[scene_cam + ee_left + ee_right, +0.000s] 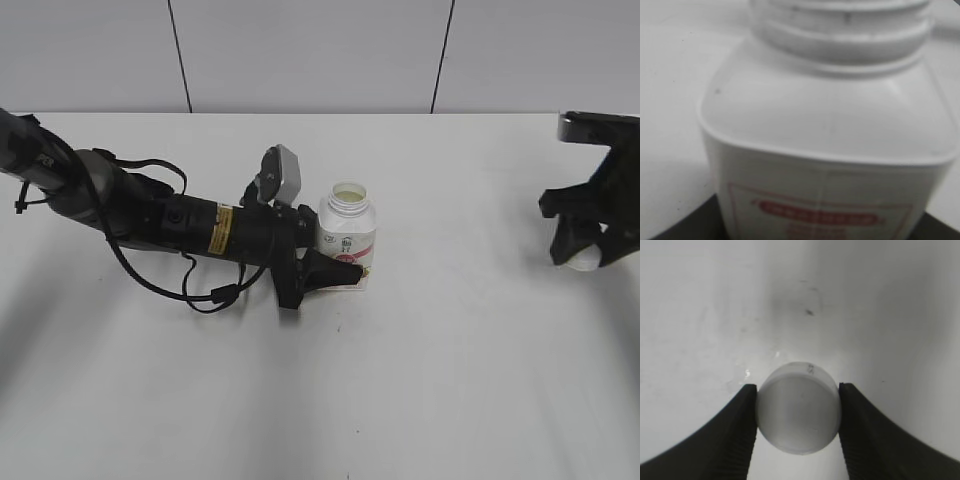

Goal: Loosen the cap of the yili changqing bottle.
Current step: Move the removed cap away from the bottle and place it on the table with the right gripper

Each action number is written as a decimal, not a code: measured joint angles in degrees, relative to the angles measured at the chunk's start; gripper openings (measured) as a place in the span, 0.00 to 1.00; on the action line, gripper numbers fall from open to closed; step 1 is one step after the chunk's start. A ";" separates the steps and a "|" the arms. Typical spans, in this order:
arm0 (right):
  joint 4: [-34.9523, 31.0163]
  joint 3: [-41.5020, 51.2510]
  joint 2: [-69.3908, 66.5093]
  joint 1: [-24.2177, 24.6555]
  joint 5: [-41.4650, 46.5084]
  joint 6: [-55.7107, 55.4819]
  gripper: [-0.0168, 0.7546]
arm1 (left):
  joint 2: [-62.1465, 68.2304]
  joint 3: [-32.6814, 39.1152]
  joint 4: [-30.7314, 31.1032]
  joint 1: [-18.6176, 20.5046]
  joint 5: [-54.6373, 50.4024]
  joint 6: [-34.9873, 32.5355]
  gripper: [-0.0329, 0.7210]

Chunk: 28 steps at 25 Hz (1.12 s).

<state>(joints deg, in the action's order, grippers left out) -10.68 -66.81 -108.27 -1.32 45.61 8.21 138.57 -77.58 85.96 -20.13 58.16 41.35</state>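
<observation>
Next, I set the white cap down on the bare table [583, 283] [854, 365] just below my right gripper, far away from the bottle.
The white yili changqing bottle [348, 240] stands upright mid-table with its neck open and no cap on it. My left gripper [340, 268] is shut on the bottle's lower body from the left. The left wrist view is filled by the bottle [825, 150], showing its threaded neck and red label, with dark fingers [675, 227] at the bottom corners. The round white cap [798, 407] sits squeezed between the two black pads of my right gripper [798, 415]. In the exterior view my right gripper [582, 258] hangs at the far right, low over the table, with the cap [583, 262] showing white in it.
The white table [450, 380] carries nothing else. A grey wall with dark vertical seams runs behind it. The left arm's cable [190, 290] loops over the table beside the arm.
</observation>
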 joint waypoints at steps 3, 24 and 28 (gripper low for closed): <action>0.89 2.68 0.17 2.51 -3.90 -0.12 0.53 | 0.00 0.00 0.00 0.00 0.06 0.00 0.56; 3.61 6.15 -4.18 3.20 -13.76 -0.12 0.53 | 0.00 0.00 -0.06 0.00 0.01 0.00 0.56; 3.43 6.32 -4.29 3.20 -13.76 -0.12 0.53 | 0.00 0.00 -0.06 0.00 0.01 0.00 0.56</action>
<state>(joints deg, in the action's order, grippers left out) -7.24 -60.49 -112.56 1.88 31.85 8.10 138.57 -77.58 85.90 -20.13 58.17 41.35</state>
